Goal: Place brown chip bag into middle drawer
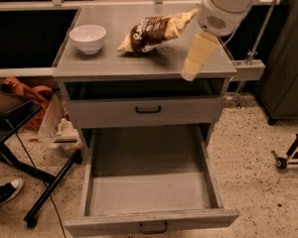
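The robot's gripper should next go to the brown chip bag's middle (160, 29), between the bag's dark end and its pale yellow end, and close there.
The brown chip bag (154, 31) lies on the grey cabinet top (109, 63), right of centre, tilted with its pale yellow end toward the back right. The middle drawer (149, 195) is pulled wide out below, its flat grey floor bare, with a small dark handle (153, 227) on its low front strip. My gripper (189, 74) is a pale cream shape hanging from the white arm (223, 4). It hangs over the top's front right corner, to the right of the bag and apart from it. It holds nothing that I can see.
A white bowl (88, 37) stands on the top at the left. A shut drawer front with a black handle (148, 110) sits above the open drawer. A black stand (44, 192), a shoe (4, 194) and orange cloth (25, 90) are at left; a dark cabinet (288, 63) is at right.
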Controlling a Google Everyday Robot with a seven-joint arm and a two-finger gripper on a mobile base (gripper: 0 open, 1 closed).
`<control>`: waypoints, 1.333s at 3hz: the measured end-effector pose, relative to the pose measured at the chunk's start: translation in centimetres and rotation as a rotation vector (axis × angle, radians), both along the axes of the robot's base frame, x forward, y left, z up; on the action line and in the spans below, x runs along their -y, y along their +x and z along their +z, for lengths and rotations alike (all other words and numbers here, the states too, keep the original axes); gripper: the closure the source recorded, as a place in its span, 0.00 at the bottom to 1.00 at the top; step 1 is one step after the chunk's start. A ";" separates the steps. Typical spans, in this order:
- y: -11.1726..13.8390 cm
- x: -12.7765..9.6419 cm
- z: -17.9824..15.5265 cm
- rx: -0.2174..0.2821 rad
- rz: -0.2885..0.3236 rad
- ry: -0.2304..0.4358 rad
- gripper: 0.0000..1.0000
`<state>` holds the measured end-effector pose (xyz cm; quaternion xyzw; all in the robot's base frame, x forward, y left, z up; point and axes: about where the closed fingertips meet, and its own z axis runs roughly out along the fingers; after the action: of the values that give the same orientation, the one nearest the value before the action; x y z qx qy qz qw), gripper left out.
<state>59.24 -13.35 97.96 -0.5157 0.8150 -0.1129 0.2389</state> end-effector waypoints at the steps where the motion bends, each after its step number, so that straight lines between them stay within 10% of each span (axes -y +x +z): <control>1: 4.3 -1.8 1.3 0.075 0.018 0.043 0.00; 4: 10.0 -6.5 -0.5 0.119 -0.009 0.120 0.00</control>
<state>69.24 -6.88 97.49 -0.4890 0.8070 -0.0954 0.3170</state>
